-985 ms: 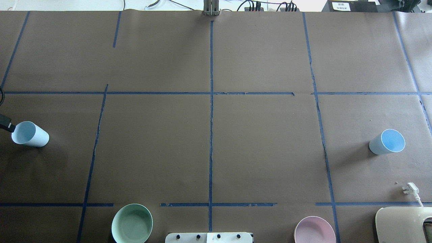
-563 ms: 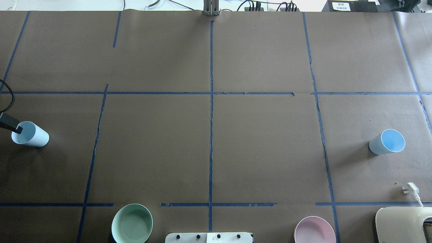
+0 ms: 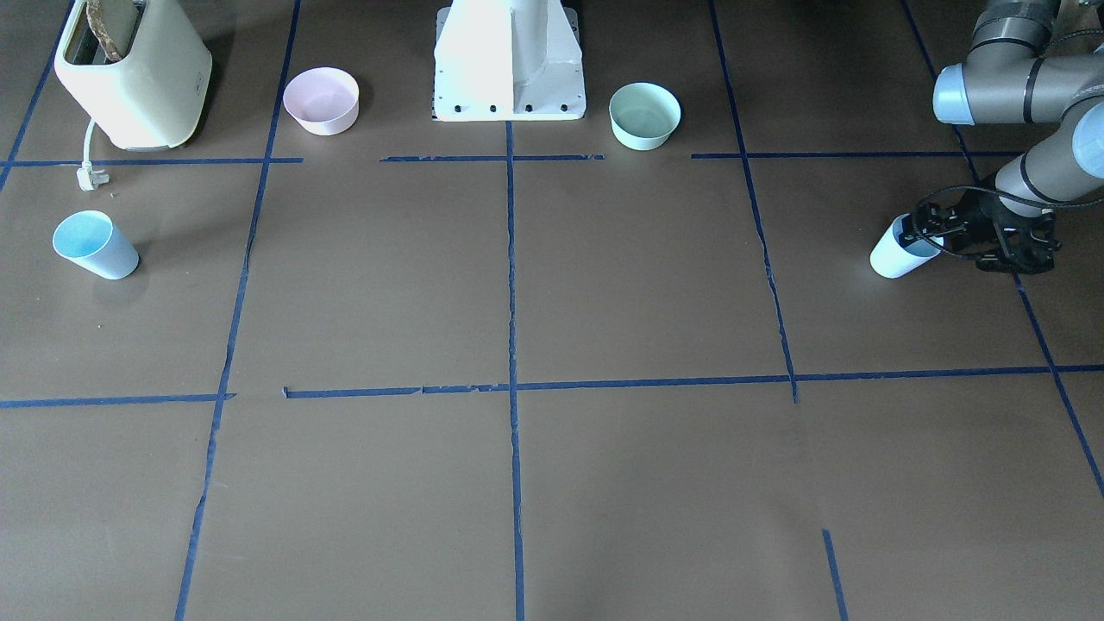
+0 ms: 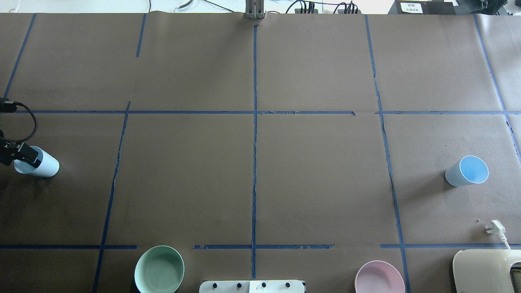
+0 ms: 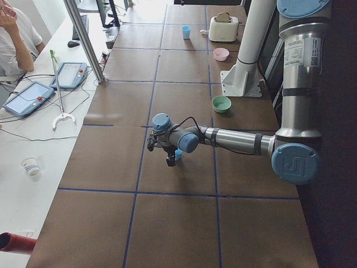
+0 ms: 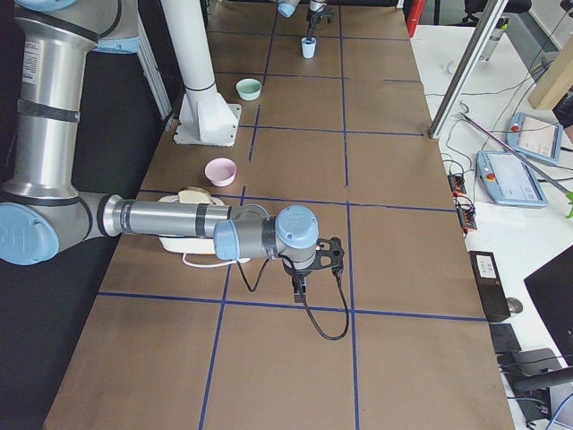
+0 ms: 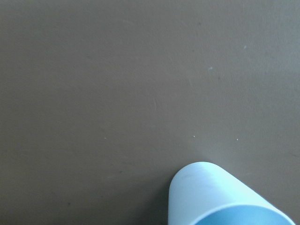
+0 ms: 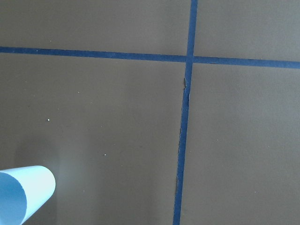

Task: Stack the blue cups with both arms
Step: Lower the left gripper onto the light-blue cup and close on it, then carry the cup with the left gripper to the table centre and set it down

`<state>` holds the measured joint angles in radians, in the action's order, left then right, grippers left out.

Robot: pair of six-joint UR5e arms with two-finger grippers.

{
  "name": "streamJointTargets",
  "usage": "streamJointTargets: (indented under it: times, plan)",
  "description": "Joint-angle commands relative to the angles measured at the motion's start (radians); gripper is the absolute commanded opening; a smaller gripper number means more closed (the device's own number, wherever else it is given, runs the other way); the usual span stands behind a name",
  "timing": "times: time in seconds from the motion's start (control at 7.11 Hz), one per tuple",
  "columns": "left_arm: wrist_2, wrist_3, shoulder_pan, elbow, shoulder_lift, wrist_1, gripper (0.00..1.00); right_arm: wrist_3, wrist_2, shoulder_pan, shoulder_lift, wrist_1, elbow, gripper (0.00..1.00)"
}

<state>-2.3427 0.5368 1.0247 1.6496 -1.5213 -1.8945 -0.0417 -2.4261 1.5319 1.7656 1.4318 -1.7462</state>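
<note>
My left gripper needs to release the blue cup on the middle tape line (image 3: 511, 325), on the pedestal side of the crossing.
One blue cup (image 4: 45, 165) stands near the top view's left edge; it also shows in the front view (image 3: 890, 256) and at the bottom of the left wrist view (image 7: 220, 197). My left gripper (image 4: 25, 156) is at this cup's mouth, its black fingers (image 3: 916, 229) at the rim, and looks open. The other blue cup (image 4: 467, 171) stands alone at the right, also in the front view (image 3: 90, 246) and low left in the right wrist view (image 8: 23, 197). My right gripper (image 6: 300, 288) shows only in the exterior right view, so I cannot tell its state.
A mint-green bowl (image 4: 159, 269) and a pink bowl (image 4: 379, 278) stand by the near edge on either side of the white pedestal (image 3: 509, 56). A cream toaster (image 4: 486, 270) with its white plug (image 4: 494, 228) sits at the near right. Blue tape lines cross the brown table.
My left gripper has moved right from the view's edge onto the left cup's mouth, and its black cable has come into view. Both cups stay where they were.
</note>
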Motion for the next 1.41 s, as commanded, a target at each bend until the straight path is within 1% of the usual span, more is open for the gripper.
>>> streamJointTargets:
  times: [0.0, 0.14, 0.28, 0.42, 0.56, 0.7, 0.84, 0.99, 1.13, 1.27]
  plan:
    - [-0.001, 0.002, -0.014, -0.007, -0.013, 0.002, 0.05, -0.001, -0.002, -0.002, 0.002, -0.001, 0.007, 0.99]
    - [-0.007, 0.012, -0.014, 0.002, -0.031, 0.002, 0.00, 0.000, -0.002, -0.002, 0.000, -0.001, 0.007, 0.99]
    - [-0.036, 0.140, -0.014, 0.030, -0.113, 0.011, 0.00, 0.000, -0.004, -0.002, 0.000, -0.001, 0.007, 0.99]
    - [-0.052, 0.308, -0.017, 0.038, -0.234, 0.015, 0.00, 0.000, -0.004, -0.002, 0.002, -0.001, 0.007, 0.99]
    - [-0.049, 0.482, -0.100, 0.032, -0.373, 0.018, 0.00, 0.000, -0.004, -0.002, 0.002, -0.001, 0.008, 0.99]
    - [-0.031, 0.658, -0.220, -0.005, -0.517, 0.024, 0.00, 0.002, -0.005, -0.002, 0.002, -0.001, 0.010, 1.00]
    - [0.056, 0.737, -0.266, -0.095, -0.683, 0.069, 0.00, 0.000, -0.005, -0.002, 0.002, -0.001, 0.010, 0.99]
    - [0.153, 0.777, -0.355, -0.173, -0.800, 0.093, 0.00, 0.000, -0.005, -0.002, 0.002, -0.001, 0.010, 1.00]
    - [0.246, 0.794, -0.394, -0.250, -0.876, 0.091, 0.00, 0.000, -0.005, -0.002, 0.002, -0.002, 0.010, 1.00]
    - [0.261, 0.793, -0.399, -0.302, -0.908, 0.090, 0.00, 0.000, -0.008, -0.002, 0.002, -0.002, 0.010, 1.00]
